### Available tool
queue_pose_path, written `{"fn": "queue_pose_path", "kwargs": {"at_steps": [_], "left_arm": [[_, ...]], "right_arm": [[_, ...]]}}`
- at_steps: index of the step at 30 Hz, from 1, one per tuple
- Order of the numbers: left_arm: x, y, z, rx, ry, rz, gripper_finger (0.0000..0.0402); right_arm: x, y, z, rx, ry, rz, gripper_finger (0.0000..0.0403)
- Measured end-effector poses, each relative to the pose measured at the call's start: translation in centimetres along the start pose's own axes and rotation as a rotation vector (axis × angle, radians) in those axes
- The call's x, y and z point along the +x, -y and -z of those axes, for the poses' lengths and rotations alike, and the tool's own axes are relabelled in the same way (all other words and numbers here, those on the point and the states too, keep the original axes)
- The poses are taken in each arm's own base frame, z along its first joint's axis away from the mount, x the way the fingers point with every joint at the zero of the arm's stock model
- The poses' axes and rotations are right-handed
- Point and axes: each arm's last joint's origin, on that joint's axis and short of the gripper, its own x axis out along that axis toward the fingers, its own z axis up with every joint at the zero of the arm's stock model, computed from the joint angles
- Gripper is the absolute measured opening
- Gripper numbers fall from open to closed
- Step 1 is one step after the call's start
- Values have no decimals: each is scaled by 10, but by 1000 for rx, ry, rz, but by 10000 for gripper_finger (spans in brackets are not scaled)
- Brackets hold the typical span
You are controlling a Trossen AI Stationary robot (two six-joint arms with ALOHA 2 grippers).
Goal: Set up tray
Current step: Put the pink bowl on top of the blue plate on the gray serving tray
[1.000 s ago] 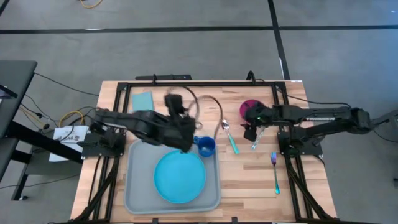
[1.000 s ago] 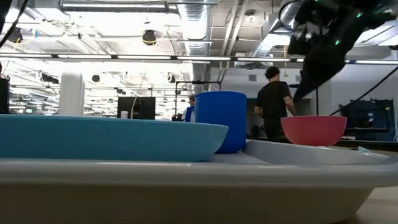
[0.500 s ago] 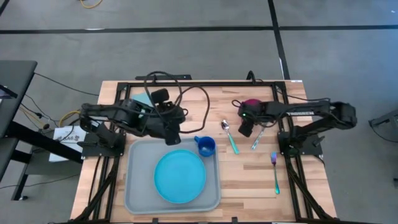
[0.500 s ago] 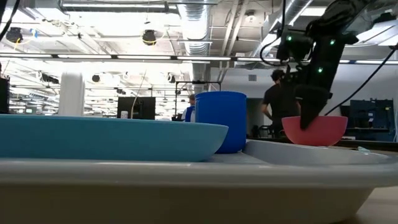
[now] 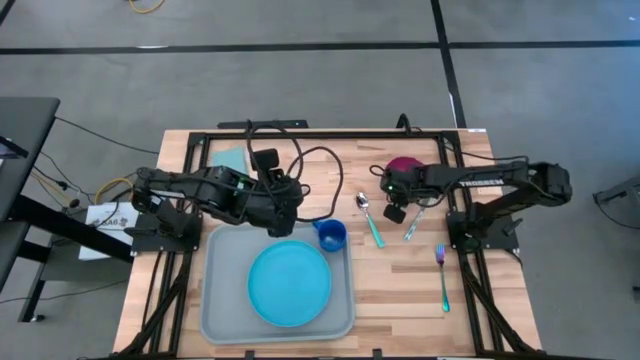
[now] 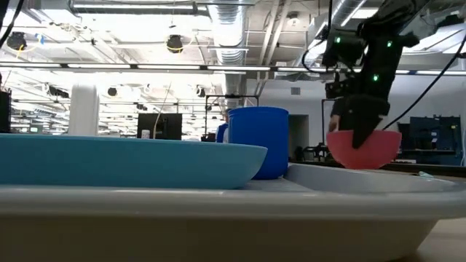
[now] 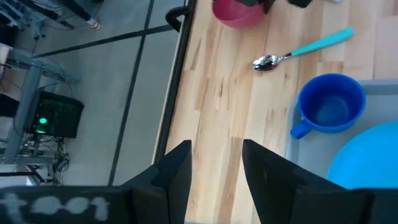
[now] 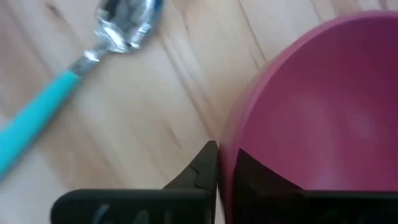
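The robot's right gripper needs to release the pink bowl on the middle of the round blue plate [image 5: 277,280] on the tray.
The light grey-blue tray [image 5: 222,300] lies at the near middle of the table. A round blue plate [image 5: 290,284] sits on it, and a blue cup [image 5: 331,235] stands in its far right corner. A pink bowl [image 5: 407,166] sits on the wood at the far right, with my right gripper [image 5: 394,186] shut on its rim; the low view shows them too, bowl [image 6: 371,151] and gripper [image 6: 355,129]. My left gripper [image 7: 214,177] hovers open over the wood, just beyond the tray's far edge and left of the cup. My right gripper pinches the pink bowl's rim [image 8: 227,149] on the side facing the spoon. One finger [image 8: 202,165] is outside the wall and the other is inside the bowl. The fingers come from above, pointing down. Whether the bowl's base still rests on the table, I cannot tell.
A teal-handled spoon [image 5: 369,217] lies between the cup and the bowl. Another utensil [image 5: 414,224] and a purple-and-teal fork [image 5: 442,274] lie at the right. A teal napkin [image 5: 230,160] lies at the far left. Black frame rails [image 5: 300,136] border the table.
My right gripper has come down toward the table's far edge onto the pink bowl and shut on its rim. My left gripper has drawn back from the cup toward the table's left and far edges, staying open.
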Motion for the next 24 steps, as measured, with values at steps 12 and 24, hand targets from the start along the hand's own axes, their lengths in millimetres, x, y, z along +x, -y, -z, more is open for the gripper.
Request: {"fn": "queue_pose_path", "kwargs": {"at_steps": [12, 24], "left_arm": [[2, -13, -1, 16, 30, -255, 135], [14, -48, 2, -223, 23, -406, 135]], "right_arm": [[-109, -72, -32, -325, 541, -91, 4], [-136, -180, -62, -809, 929, -255, 2]]}}
